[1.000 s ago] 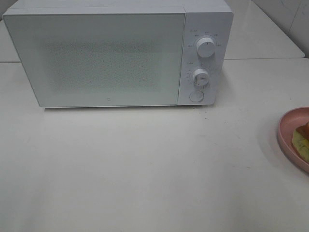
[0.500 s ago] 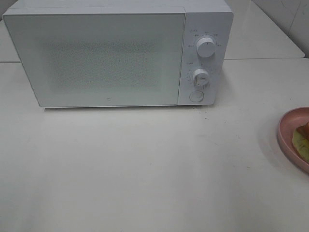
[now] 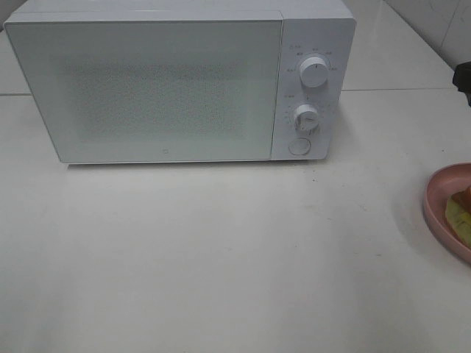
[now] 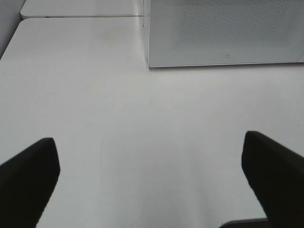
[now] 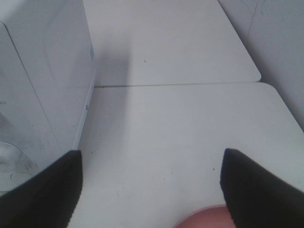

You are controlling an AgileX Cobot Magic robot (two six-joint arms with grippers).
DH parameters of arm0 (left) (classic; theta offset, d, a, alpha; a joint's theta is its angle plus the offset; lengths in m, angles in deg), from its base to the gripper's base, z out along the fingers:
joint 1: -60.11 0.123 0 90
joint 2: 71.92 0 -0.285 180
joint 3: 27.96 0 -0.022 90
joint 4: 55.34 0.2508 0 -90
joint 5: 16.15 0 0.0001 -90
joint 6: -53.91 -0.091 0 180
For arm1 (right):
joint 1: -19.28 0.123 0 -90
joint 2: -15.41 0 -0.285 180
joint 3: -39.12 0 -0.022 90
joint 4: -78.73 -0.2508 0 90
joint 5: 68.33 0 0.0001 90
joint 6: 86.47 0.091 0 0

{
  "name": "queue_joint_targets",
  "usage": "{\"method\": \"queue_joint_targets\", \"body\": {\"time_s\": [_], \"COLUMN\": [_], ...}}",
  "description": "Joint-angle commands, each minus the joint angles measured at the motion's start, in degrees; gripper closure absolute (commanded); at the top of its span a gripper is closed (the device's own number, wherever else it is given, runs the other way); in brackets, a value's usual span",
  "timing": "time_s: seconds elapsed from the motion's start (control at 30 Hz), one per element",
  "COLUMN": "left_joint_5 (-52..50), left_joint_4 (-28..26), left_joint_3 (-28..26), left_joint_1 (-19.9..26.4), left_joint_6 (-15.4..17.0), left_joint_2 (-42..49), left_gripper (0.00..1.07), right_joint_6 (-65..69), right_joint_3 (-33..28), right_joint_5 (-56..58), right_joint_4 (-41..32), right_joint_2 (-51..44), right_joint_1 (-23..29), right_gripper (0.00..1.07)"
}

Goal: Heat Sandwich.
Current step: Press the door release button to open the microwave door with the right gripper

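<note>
I need to next move my right gripper to the round button (image 3: 299, 146) (image 5: 20, 177) below the white microwave's knobs and close it in front of that button.
The sandwich (image 3: 461, 212) lies on a round pink plate (image 3: 440, 200) at the table's right edge, cut off by the frame; only its tan crust and yellow-green filling show. The white microwave (image 3: 147, 88) stands at the back with its door shut. My right gripper (image 5: 149, 190) is open and empty above the table, between the microwave's side (image 5: 42, 85) and the plate, whose rim (image 5: 204, 219) shows in the right wrist view. A dark part of the right arm (image 3: 464, 77) shows at the right edge. My left gripper (image 4: 152, 185) is open and empty over bare table in front of the microwave (image 4: 223, 33).
The microwave has two knobs (image 3: 314, 73) (image 3: 306, 118) and a round button (image 3: 299, 146) on its right panel. A second white table (image 5: 166, 42) adjoins at the back. A wall stands at the far right (image 5: 280, 42).
A dark part of the right arm has come into the exterior view at the right edge. The plate, sandwich and microwave have not moved.
</note>
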Motion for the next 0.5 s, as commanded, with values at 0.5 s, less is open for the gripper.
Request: {"method": "queue_joint_targets", "body": {"time_s": [0.5], "left_joint_5": [-0.8], "left_joint_4": [-0.4], "left_joint_3": [0.2], "left_joint_1": [-0.1], "left_joint_6": [0.3], "left_joint_2": [1.5], "left_gripper": [0.05], "right_joint_6": [-17.0], "right_joint_3": [-10.3], "right_joint_5": [-29.9], "right_joint_4": [-22.8], "right_joint_2": [11.5], "right_joint_1": [19.7], "right_gripper": [0.31]}}
